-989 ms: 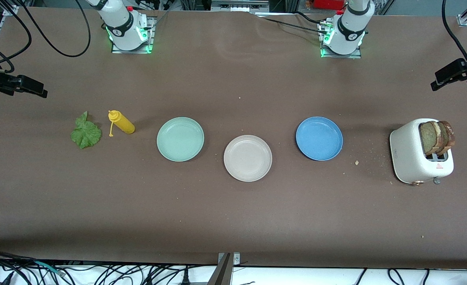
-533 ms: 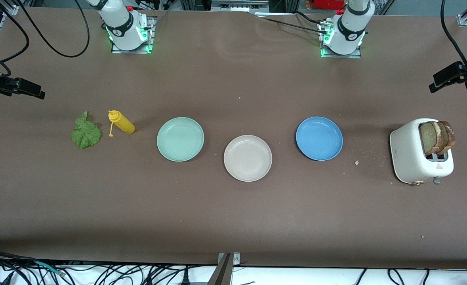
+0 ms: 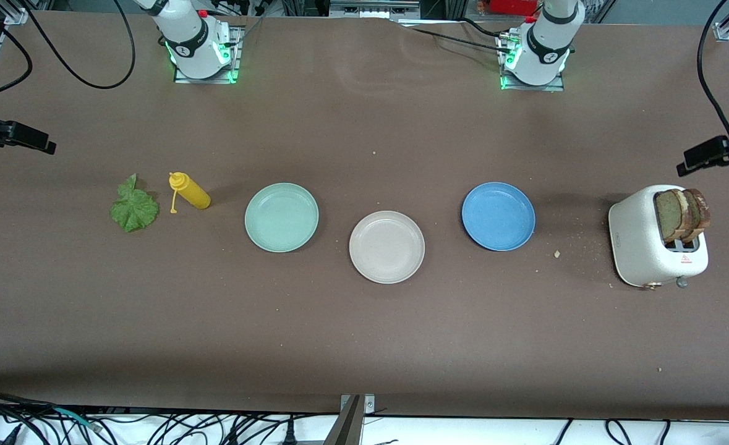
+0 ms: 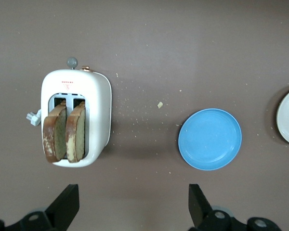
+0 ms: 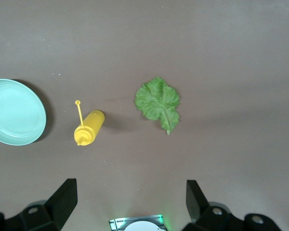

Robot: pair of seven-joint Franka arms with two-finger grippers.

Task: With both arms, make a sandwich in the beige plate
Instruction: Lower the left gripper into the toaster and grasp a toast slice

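Observation:
Next, my left gripper grabs the top crust (image 3: 686, 208) (image 4: 72, 136) of the brown bread slice that stands in the toaster's slot nearer the blue plate.
The beige plate (image 3: 387, 247) lies bare at mid-table, between a mint-green plate (image 3: 281, 217) and a blue plate (image 3: 498, 216). Two brown bread slices (image 3: 682, 214) stand upright in the slots of a white toaster (image 3: 642, 241) at the left arm's end. A green lettuce leaf (image 3: 133, 210) lies flat at the right arm's end. My left gripper (image 4: 134, 195) hangs open and high over bare table beside the toaster (image 4: 98, 115) and the blue plate (image 4: 209, 138). My right gripper (image 5: 130, 192) hangs open and high over the table near the lettuce (image 5: 158, 102).
A yellow squeeze bottle (image 3: 190, 191) lies on its side between the lettuce and the mint-green plate, its cap hanging loose. Crumbs dot the table between the toaster and the blue plate. The right arm's base (image 5: 139, 225) shows below its gripper.
Both arms' hands have shifted at the table's ends: the right one has drawn slightly outward, the left one has come toward the toaster. Nothing on the table has moved.

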